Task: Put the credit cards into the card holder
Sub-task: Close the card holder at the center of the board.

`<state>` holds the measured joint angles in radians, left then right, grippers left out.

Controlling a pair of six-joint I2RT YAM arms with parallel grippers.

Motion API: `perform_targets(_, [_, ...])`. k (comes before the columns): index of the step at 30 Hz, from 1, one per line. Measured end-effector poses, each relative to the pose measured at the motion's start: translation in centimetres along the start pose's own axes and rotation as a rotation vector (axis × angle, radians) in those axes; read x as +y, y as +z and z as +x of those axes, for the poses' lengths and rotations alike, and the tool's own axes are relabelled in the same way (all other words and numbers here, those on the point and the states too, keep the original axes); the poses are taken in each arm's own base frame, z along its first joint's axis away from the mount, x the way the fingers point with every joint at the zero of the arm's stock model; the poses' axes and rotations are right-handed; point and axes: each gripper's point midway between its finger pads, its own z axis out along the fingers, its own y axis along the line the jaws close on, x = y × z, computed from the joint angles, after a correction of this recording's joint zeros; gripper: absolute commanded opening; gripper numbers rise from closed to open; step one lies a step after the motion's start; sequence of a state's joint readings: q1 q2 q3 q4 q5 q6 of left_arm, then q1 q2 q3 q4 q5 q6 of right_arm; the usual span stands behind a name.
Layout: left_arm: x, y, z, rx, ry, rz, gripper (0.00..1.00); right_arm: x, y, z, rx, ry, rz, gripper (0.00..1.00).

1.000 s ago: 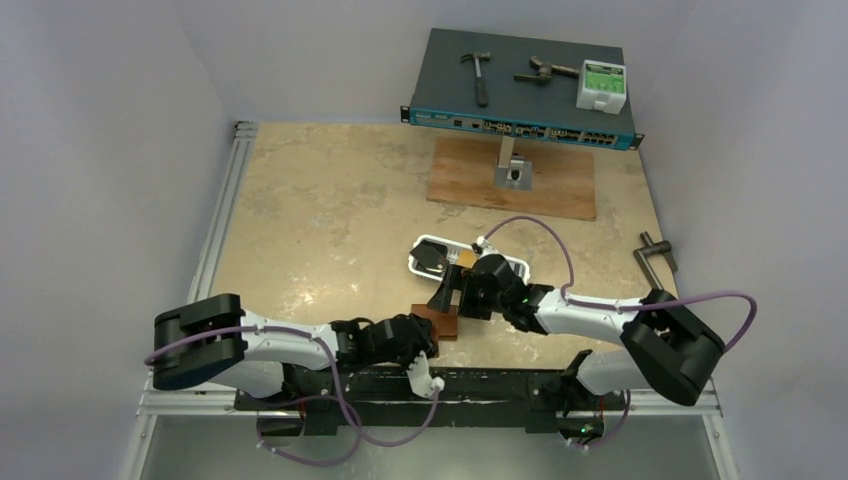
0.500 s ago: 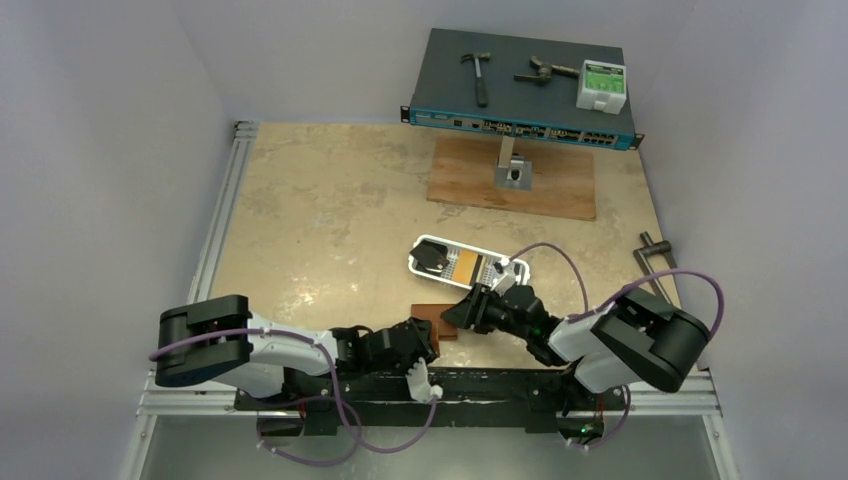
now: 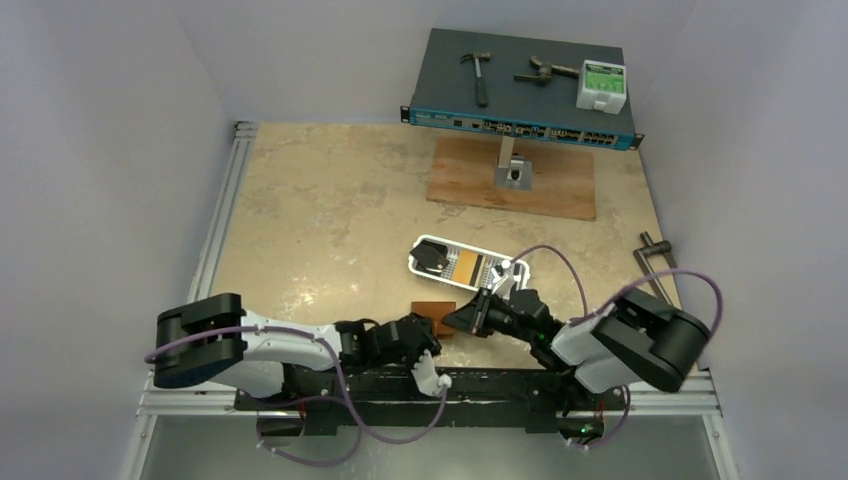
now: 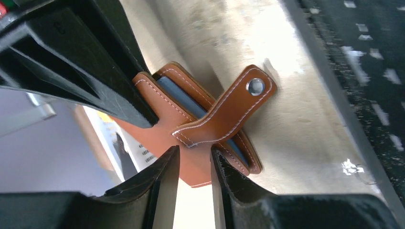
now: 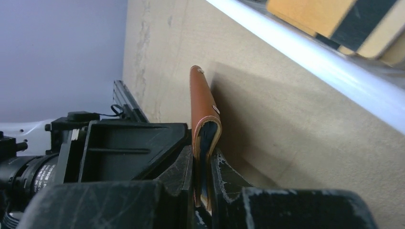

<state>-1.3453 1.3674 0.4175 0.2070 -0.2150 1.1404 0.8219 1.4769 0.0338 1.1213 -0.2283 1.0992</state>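
Note:
My right gripper will set the brown leather card holder by the table's front edge (image 3: 427, 340), before the white tray.
The brown leather card holder (image 3: 432, 308) lies near the table's front edge, between my two grippers. My right gripper (image 3: 468, 318) is shut on its right edge; the right wrist view shows the fingers pinching the folded leather (image 5: 200, 100) with a bluish card (image 5: 204, 143) inside. That card (image 4: 179, 93) also shows under the snap tab (image 4: 229, 109). My left gripper (image 4: 195, 155) stands narrowly open with its fingertips over the holder's near edge (image 4: 157, 138), nothing pinched between them. More credit cards, black (image 3: 432, 260) and orange-yellow (image 3: 463, 265), sit in a white tray (image 3: 415, 262).
A network switch (image 3: 520, 85) at the back carries a hammer, other tools and a white-green box. A wooden board (image 3: 560, 190) with a metal bracket lies in front of it. A metal handle (image 3: 655, 255) lies at the right edge. The tray's white rim (image 5: 305, 52) runs just behind the holder.
My right gripper pulled back from over the tray, came down beside the card holder and closed on its right edge. The left gripper has barely moved.

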Motion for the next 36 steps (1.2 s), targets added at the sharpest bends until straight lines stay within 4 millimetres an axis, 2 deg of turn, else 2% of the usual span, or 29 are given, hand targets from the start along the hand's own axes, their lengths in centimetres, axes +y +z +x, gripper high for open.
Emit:
perform_targets(2, [1.0, -0.2, 0.6, 0.014, -0.091, 0.03, 0.36, 0.8, -0.1, -0.5, -0.003, -0.038, 0.004, 0.0])
perform_targets(5, [3.9, -1.3, 3.0, 0.027, -0.359, 0.086, 0.42, 4.0, 0.0, -3.3, -0.049, -0.169, 0.03, 0.0])
perform_targets(8, [9.4, -5.0, 7.1, 0.019, -0.686, 0.026, 0.47, 8.7, -1.0, -7.0, -0.127, -0.295, 0.05, 0.0])
perform_targets(10, [12.2, -8.9, 10.1, 0.014, -0.873, -0.052, 0.49, 12.3, -2.0, -8.6, -0.148, -0.385, 0.046, 0.0])
perform_targets(12, [13.1, -12.6, 12.1, 0.011, -1.021, -0.1, 0.49, 15.0, -2.3, -8.5, -0.134, -0.471, 0.059, 0.0])
perform_targets(15, [12.8, -16.5, 12.9, -0.018, -1.205, -0.091, 0.49, 17.1, -1.3, -5.8, -0.037, -0.633, 0.138, 0.0])
perform_targets(18, [11.5, -18.6, 13.8, -0.03, -1.396, -0.046, 0.49, 16.6, 0.8, -2.4, 0.065, -0.826, 0.287, 0.0])
perform_targets(20, [10.4, -19.2, 14.3, -0.026, -1.507, -0.008, 0.49, 14.9, 1.9, -0.2, 0.126, -0.955, 0.401, 0.0])
perform_targets(23, [8.7, -19.7, 14.6, -0.025, -1.656, 0.062, 0.5, 11.6, 1.7, 1.9, 0.195, -1.167, 0.609, 0.0])
perform_targets(27, [7.8, -20.3, 13.9, -0.026, -1.735, 0.093, 0.5, 9.5, 0.6, 2.4, 0.191, -1.402, 0.824, 0.0])
perform_targets(33, [8.5, -21.8, 12.6, -0.041, -1.743, 0.032, 0.51, 7.4, 0.1, 3.5, 0.15, -1.668, 1.008, 0.0])
perform_targets(35, [8.5, -22.1, 12.4, -0.045, -1.748, 0.017, 0.53, 6.1, 0.4, 4.3, 0.166, -1.725, 1.037, 0.24])
perform_targets(36, [8.4, -22.1, 12.2, -0.045, -1.754, 0.015, 0.54, 5.5, 0.5, 4.7, 0.177, -1.741, 1.046, 0.29])
